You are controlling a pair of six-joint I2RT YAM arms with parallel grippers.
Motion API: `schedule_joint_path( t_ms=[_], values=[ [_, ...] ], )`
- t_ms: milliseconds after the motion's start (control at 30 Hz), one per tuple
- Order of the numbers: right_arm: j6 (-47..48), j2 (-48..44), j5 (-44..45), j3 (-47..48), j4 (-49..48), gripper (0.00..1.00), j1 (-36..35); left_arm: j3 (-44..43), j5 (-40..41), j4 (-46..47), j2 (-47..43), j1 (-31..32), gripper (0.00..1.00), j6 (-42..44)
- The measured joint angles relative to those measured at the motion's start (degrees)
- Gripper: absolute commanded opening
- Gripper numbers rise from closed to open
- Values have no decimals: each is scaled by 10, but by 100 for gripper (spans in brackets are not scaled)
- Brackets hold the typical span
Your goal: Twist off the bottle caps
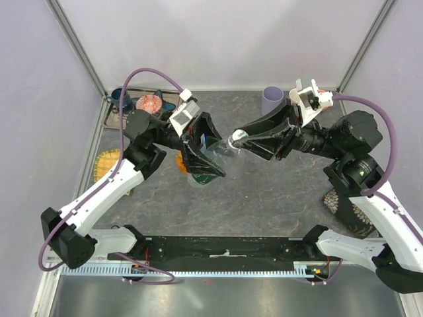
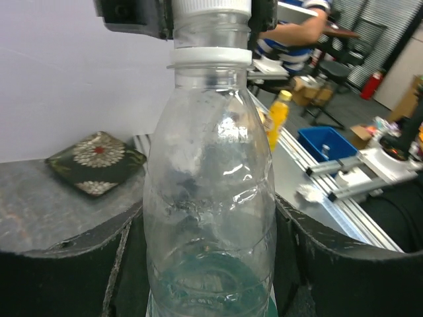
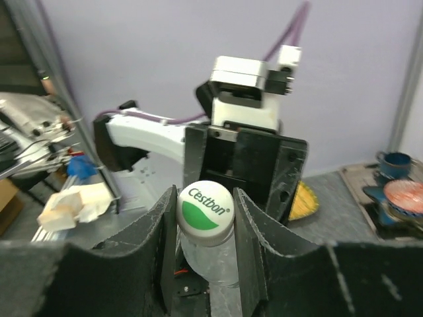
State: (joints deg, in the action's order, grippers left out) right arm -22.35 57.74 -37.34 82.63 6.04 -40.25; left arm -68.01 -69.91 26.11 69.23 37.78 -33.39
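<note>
The robot's right gripper needs to set the white cap down on the grey table straight [image 1: 273, 172] in front of the lilac cup.
A clear bottle [image 1: 221, 152] hangs tilted above the table's middle, and my left gripper [image 1: 210, 158] is shut on its body. In the left wrist view the bottle [image 2: 211, 198] fills the gap between the black fingers [image 2: 59, 277], with its white cap [image 2: 210, 5] at the top edge. My right gripper [image 1: 239, 140] is shut on that cap [image 1: 237, 137]. The right wrist view shows the white and green cap [image 3: 205, 208] pressed between both pads [image 3: 254, 238], the bottle neck [image 3: 211, 261] below it and the left gripper [image 3: 244, 165] behind. Something orange [image 1: 180, 162] shows partly under the left arm.
A lilac cup [image 1: 272, 100] stands at the back right. A blue cup [image 1: 119, 96] and a reddish dish [image 1: 149, 103] sit at the back left. A yellow woven mat [image 1: 106, 162] lies left, a dark patterned mat [image 1: 347, 205] right.
</note>
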Motion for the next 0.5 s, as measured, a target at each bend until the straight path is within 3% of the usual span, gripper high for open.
schedule_joint_path(
  t_ms=[167,300,400,500],
  values=[
    [-41,3,-95,-13,-67,0,2,0,-91,177,36,-1,27,-139],
    [-111,7,-139,-35,-142,0,4,4,-120,255,48,0,27,-186],
    [-88,1,-94,-29,-99,0,2,11,-116,279,52,-6,27,-207],
    [-47,-21,13,-9,-39,0,-2,27,-101,277,55,-25,27,-218]
  ],
)
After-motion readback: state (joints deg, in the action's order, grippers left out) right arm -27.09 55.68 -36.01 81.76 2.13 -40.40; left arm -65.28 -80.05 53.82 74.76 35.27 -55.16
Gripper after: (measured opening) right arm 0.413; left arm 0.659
